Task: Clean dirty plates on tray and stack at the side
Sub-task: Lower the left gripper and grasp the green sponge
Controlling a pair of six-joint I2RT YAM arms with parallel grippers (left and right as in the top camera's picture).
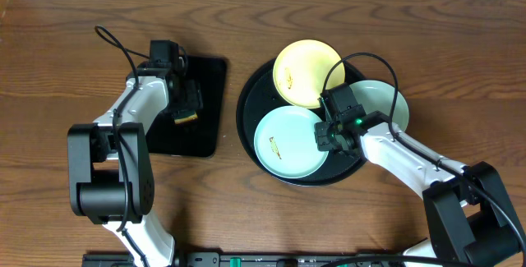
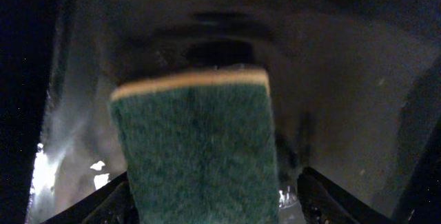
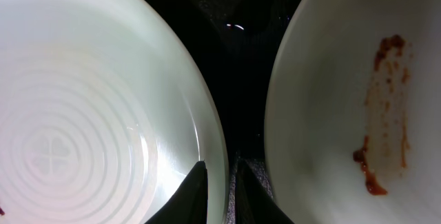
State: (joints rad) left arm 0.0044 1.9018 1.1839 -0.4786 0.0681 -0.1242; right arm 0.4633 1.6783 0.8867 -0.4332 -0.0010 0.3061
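The green sponge sits at a slant and off-centre in the left gripper, with a gap at one finger, so the robot still needs to close the gripper and pinch the sponge's middle (image 2: 200, 155) before lifting.
Three plates lie on the round black tray (image 1: 245, 103): a pale yellow plate (image 1: 306, 71) at the back, a mint-green plate (image 1: 288, 142) at the front left and a second mint-green plate (image 1: 385, 103) at the right. My right gripper (image 1: 326, 135) is shut on the right rim of the front mint-green plate (image 3: 83, 114), one finger inside the rim and one outside (image 3: 222, 172). The right plate (image 3: 331, 100) carries a brownish-red smear (image 3: 386, 100). My left gripper (image 1: 186, 112) is open around a green sponge (image 2: 196, 155), with a gap at its right finger.
The sponge (image 1: 185, 119) rests on a smaller rectangular black tray (image 1: 209, 78) at the left, whose wet surface (image 2: 344, 79) shows in the left wrist view. The brown wooden table (image 1: 66, 53) surrounds both trays.
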